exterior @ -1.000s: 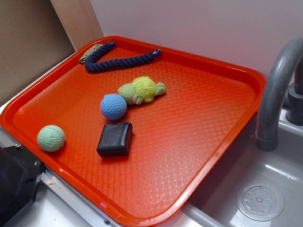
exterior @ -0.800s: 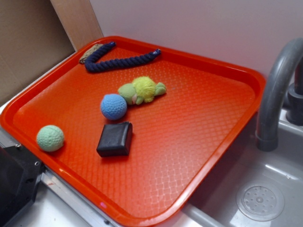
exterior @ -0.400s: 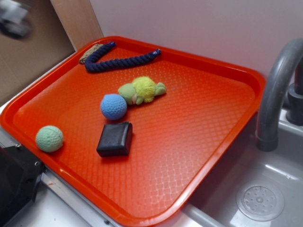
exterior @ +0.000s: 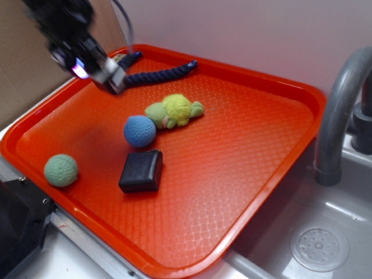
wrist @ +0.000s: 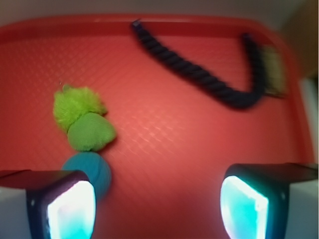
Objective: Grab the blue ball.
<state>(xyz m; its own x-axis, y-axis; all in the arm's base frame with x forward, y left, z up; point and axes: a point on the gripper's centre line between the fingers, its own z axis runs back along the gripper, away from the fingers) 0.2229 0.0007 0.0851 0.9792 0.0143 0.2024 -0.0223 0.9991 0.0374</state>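
I move my gripper to the blue ball next and close it on its half (exterior: 139, 139) (wrist: 98, 178) nearest the black block.
The blue ball (exterior: 139, 131) lies on the orange tray (exterior: 244, 151), just left of the tray's middle, touching a yellow-green plush toy (exterior: 174, 110). In the wrist view the blue ball (wrist: 94, 170) shows partly behind my left finger, below the plush toy (wrist: 82, 122). My gripper (exterior: 110, 78) hovers above the tray's back left, blurred, up and left of the ball. In the wrist view the gripper (wrist: 157, 209) is open and empty, jaws wide apart.
A black block (exterior: 141, 171) lies in front of the ball. A pale green ball (exterior: 61, 170) sits near the tray's left front rim. A dark blue rope (exterior: 157, 74) lies at the back, also in the wrist view (wrist: 199, 74). A grey faucet (exterior: 340, 110) and sink stand to the right.
My gripper has come into the exterior view from the upper left and now hangs over the tray's back left. The pale green ball rolled slightly left. The blue ball has not moved.
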